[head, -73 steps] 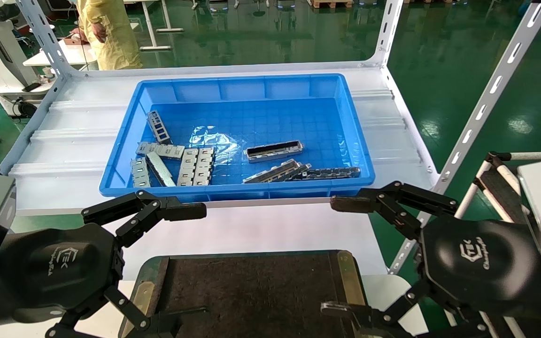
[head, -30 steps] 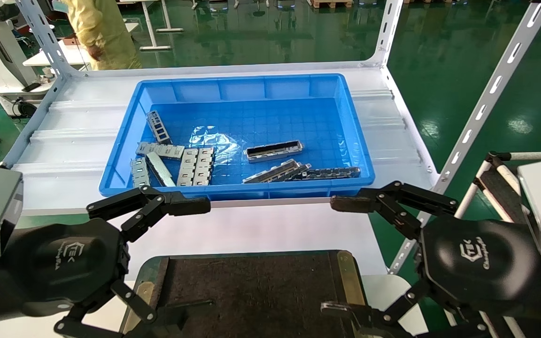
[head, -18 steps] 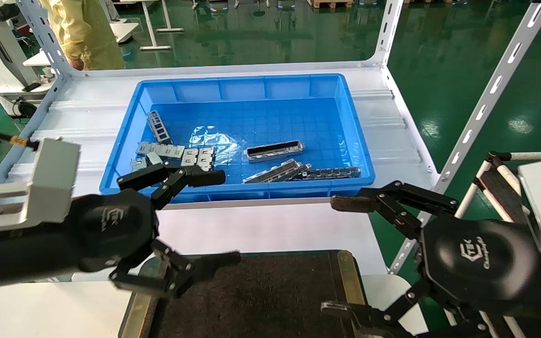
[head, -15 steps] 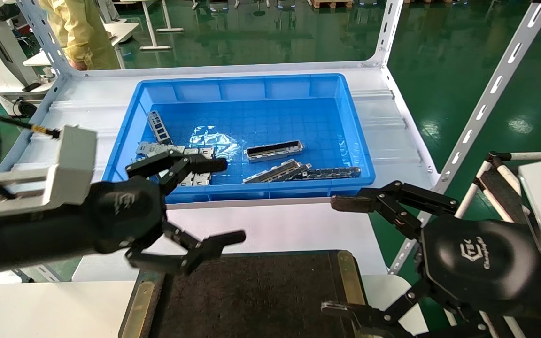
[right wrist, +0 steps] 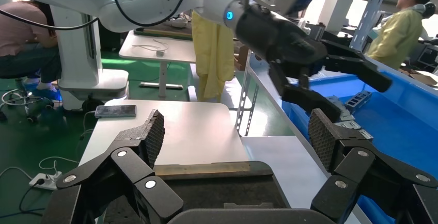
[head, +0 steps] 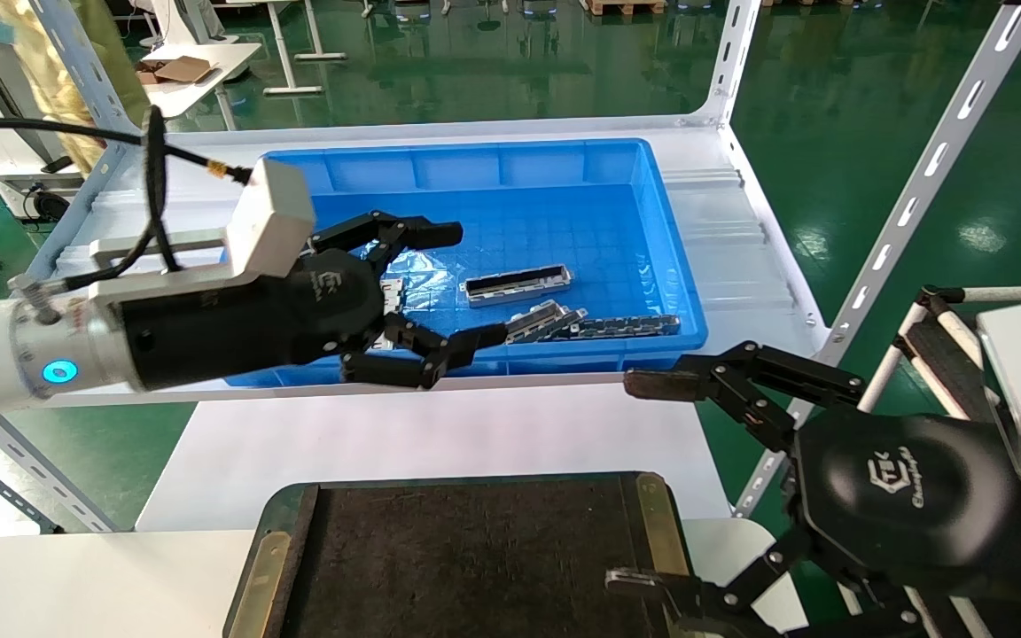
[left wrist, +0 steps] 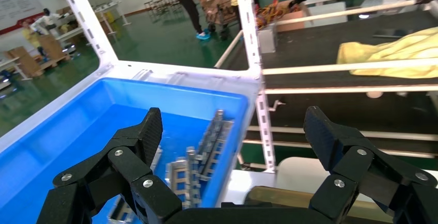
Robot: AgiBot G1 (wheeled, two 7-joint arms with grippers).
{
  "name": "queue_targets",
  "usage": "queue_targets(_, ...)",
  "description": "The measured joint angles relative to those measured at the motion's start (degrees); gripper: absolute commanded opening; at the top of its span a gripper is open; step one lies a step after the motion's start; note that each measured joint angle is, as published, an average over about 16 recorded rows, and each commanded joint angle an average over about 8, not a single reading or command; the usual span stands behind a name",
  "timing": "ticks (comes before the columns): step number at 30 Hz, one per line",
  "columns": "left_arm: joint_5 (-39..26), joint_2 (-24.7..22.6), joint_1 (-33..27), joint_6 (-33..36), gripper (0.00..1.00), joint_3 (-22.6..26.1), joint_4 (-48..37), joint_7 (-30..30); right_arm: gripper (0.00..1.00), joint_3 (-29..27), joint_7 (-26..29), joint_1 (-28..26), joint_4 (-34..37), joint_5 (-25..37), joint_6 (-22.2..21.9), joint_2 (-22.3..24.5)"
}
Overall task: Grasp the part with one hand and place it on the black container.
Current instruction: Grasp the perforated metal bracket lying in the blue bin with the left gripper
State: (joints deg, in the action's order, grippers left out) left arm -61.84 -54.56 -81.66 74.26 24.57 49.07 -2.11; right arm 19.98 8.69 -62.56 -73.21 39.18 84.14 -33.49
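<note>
The part is in the middle of the blue bin. Next, my left gripper grabs it across its long sides, near the part's end (head: pixel 491 288) closest to my left gripper.
The part (head: pixel 518 285), a silver-grey trough with a dark hollow, lies in the middle of the blue bin (head: pixel 475 152). My left gripper (head: pixel 466 283) is open and empty. It hangs over the bin's near left part, with its fingertips just left of the part and apart from it. In the left wrist view the open left gripper (left wrist: pixel 235 128) looks over the bin's corner (left wrist: pixel 62 131). The black container (head: pixel 652 523) sits at the near edge. My right gripper (head: pixel 635 483) is open and empty, parked at the container's right side. In the right wrist view the right gripper (right wrist: pixel 237 131) frames the container (right wrist: pixel 206 170).
A second trough (head: pixel 533 321) and a dark perforated strip (head: pixel 630 326) lie near the bin's front wall. Flat plates (head: pixel 391 292) are mostly hidden behind my left hand. White slotted shelf posts (head: pixel 918 186) stand at the right. A white table (head: pixel 475 434) separates bin and container.
My left arm has swung forward from beside the container over the bin's near left part, still open. The right arm has not moved.
</note>
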Motion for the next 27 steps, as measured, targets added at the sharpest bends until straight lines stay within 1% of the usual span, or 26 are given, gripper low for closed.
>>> queue_targets(14, -6.0, -11.0, -9.7, -5.7, 1.00, 2.7, -22.7, 9.5, 1.00, 0.0, 0.0, 0.0, 0.0, 0.0, 0.0, 0.0)
queue_targets(21, -7.4, -15.7, -12.9, -9.8, 1.00, 3.2, -32.8, 13.8, 1.00, 0.0, 0.0, 0.0, 0.0, 0.0, 0.0, 0.0)
queue_targets(27, -7.9, -19.2, -14.6, -14.0, 1.00, 3.3, -39.5, 16.5, 1.00, 0.0, 0.0, 0.0, 0.0, 0.0, 0.0, 0.0)
